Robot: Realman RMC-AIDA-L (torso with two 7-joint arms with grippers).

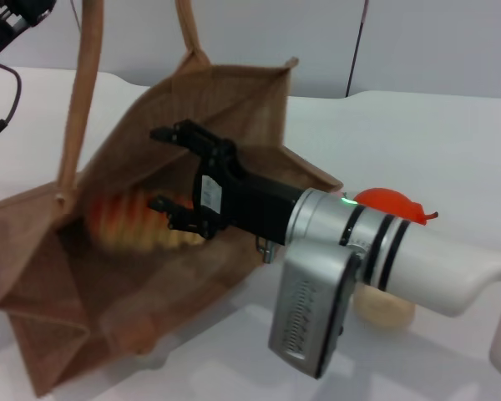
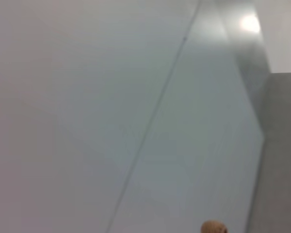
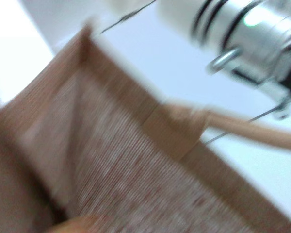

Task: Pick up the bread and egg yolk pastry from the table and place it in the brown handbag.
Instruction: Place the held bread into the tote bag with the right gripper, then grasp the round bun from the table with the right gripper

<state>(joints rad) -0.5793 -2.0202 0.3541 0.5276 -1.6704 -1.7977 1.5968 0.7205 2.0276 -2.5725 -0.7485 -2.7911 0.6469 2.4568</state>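
The bread lies in the brown handbag, so my right gripper will close on the sides of the egg yolk pastry point(image 1: 387, 307) near the red-orange fruit.
The brown handbag point(image 1: 150, 276) stands open at the left of the table, one strap handle point(image 1: 85, 92) pulled upward. My right gripper point(image 1: 169, 167) is open inside the bag's mouth, its black fingers spread apart. The bread point(image 1: 134, 219), orange and cream striped and blurred, lies inside the bag just below the gripper, free of the fingers. The egg yolk pastry point(image 1: 386, 307) sits on the table, partly hidden under my right forearm. My left gripper point(image 1: 8, 21) is at the top left corner, near the raised strap. The right wrist view shows the bag's woven inner wall point(image 3: 116, 160).
A red-orange fruit point(image 1: 388, 200) lies on the white table point(image 1: 451, 142) behind my right forearm. The second strap point(image 1: 188, 29) rises at the bag's far side. A black cable point(image 1: 8, 100) hangs at the far left.
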